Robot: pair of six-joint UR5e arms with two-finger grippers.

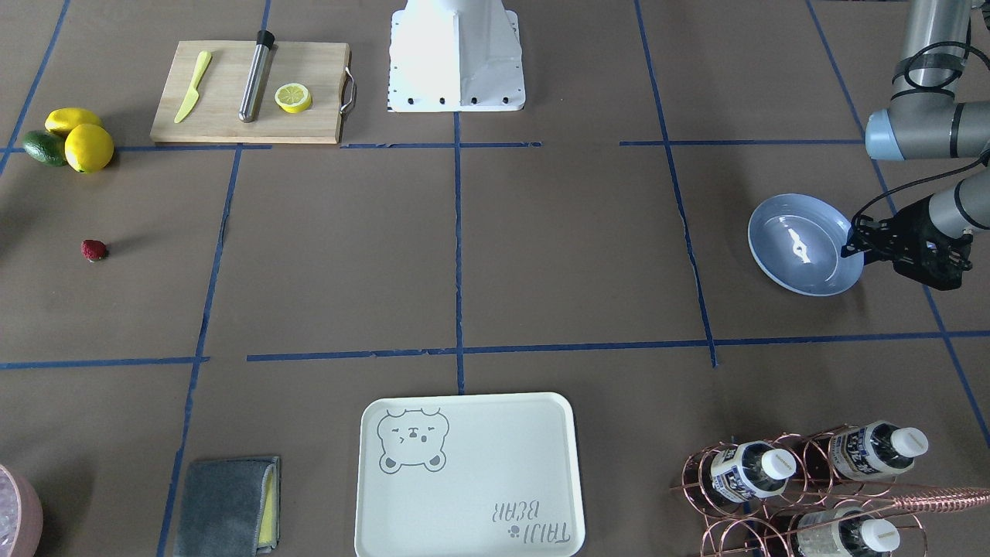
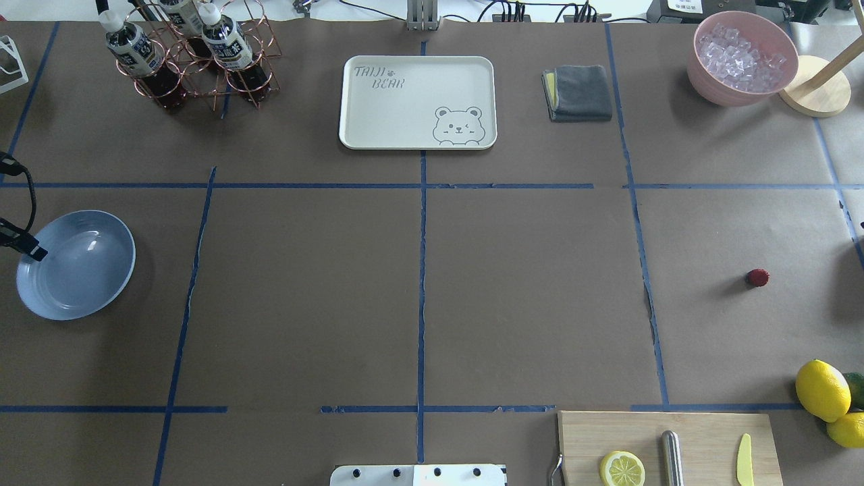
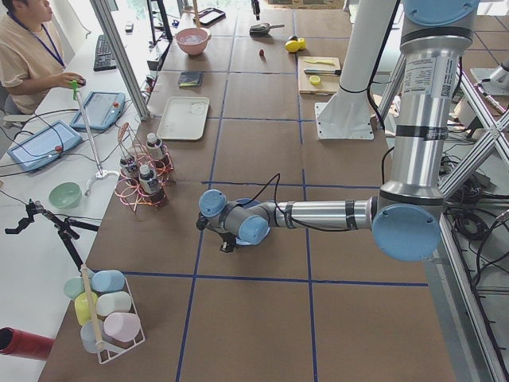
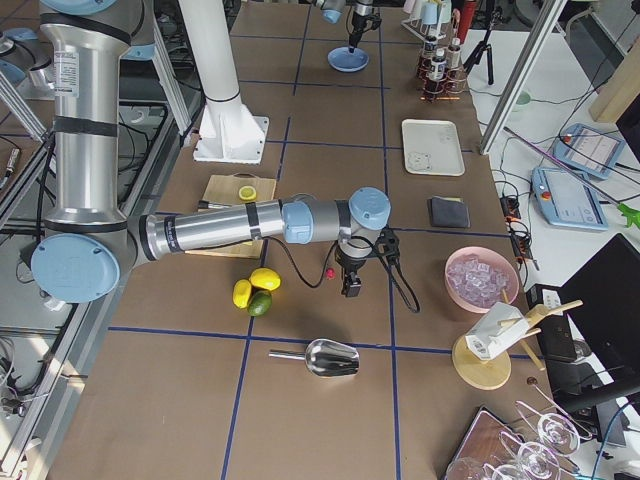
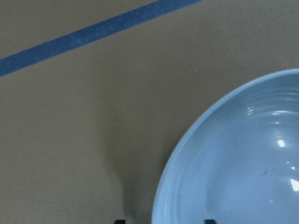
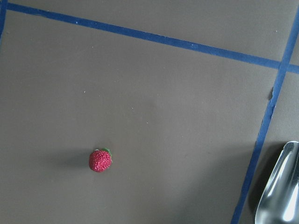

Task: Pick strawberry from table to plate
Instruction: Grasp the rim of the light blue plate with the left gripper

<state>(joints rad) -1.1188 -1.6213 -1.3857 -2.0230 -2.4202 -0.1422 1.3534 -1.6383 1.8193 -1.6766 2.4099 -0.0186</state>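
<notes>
The strawberry lies on the brown table near the lemons and the avocado. My right gripper will close on the red middle of the strawberry [image 1: 93, 250] [image 6: 99, 161].
The strawberry [image 1: 93, 249] [image 2: 757, 277] lies alone on the brown table [image 1: 541, 255], small and red with a green tip. The right wrist view looks down on the strawberry [image 6: 100, 160] and shows no fingers. My right gripper [image 4: 350, 285] hangs just beside the berry in the exterior right view only, so I cannot tell whether it is open or shut. At the table's other end sits the pale-blue plate [image 1: 804, 244] [image 2: 74, 263], empty. My left gripper [image 1: 853, 247] [image 5: 165, 221] is open at the plate's [image 5: 243, 158] rim, with the rim between its two fingertips.
A cutting board [image 1: 309, 70] with a lemon slice, a knife and a steel tube stands near the robot's base. Lemons and an avocado [image 1: 69, 139] lie close to the strawberry. A pink bowl of ice, the bear tray [image 1: 464, 476], a bottle rack [image 1: 812, 480] and a grey cloth [image 1: 228, 507] line the far side.
</notes>
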